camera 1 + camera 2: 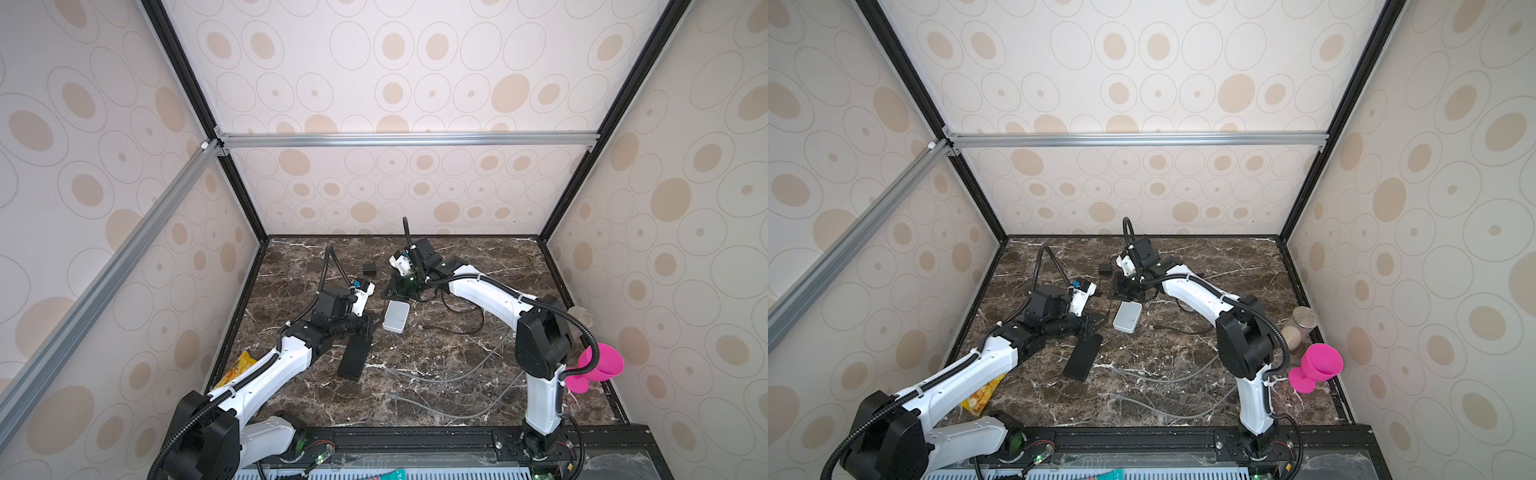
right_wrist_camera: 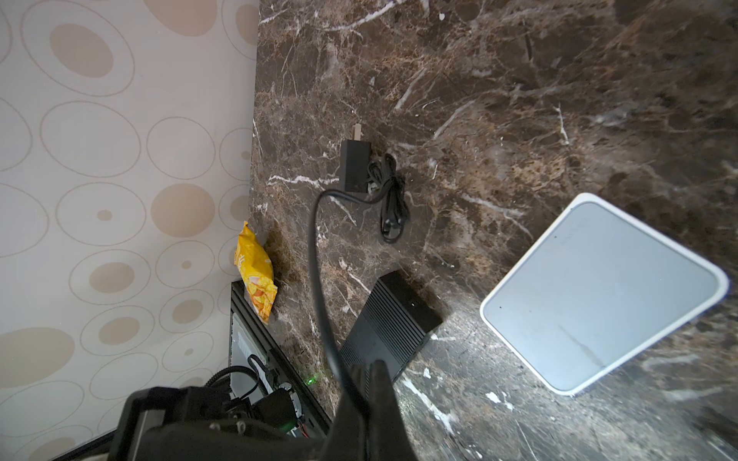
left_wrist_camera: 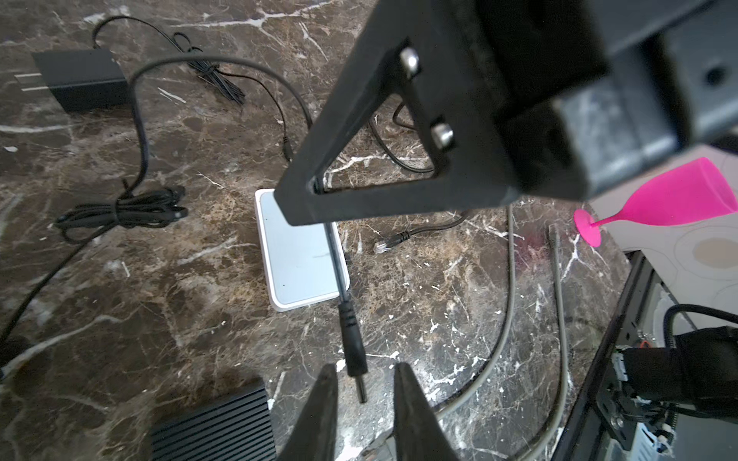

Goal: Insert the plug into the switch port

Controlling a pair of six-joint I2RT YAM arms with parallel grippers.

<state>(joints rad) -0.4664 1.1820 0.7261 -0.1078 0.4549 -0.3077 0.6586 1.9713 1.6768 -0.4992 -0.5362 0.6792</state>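
My right gripper is holding the thin cable above the plug. My left gripper will take the plug (image 3: 352, 341) next, and then my right gripper will let go of the cable and move away.
A black barrel plug (image 3: 355, 351) hangs tip-down on its thin black cable (image 2: 319, 279). My right gripper (image 2: 369, 365) is shut on that cable a little way above the plug. The left gripper (image 3: 365, 369) stands narrowly open, a finger on each side of the plug's metal tip and touching neither side. A black ribbed box (image 3: 215, 427), which I take for the switch, lies just beside the left gripper; its ports are hidden. In both top views the two grippers (image 1: 368, 328) (image 1: 399, 291) meet near the table's middle.
A flat white box (image 1: 395, 316) lies between the arms. The black power adapter (image 3: 80, 78) and bundled cord sit farther back. A loose network cable end (image 3: 389, 242), grey cables (image 1: 449, 376), a pink goblet (image 1: 598, 368), a jar (image 1: 1304, 322) and a yellow packet (image 1: 239, 365) lie around.
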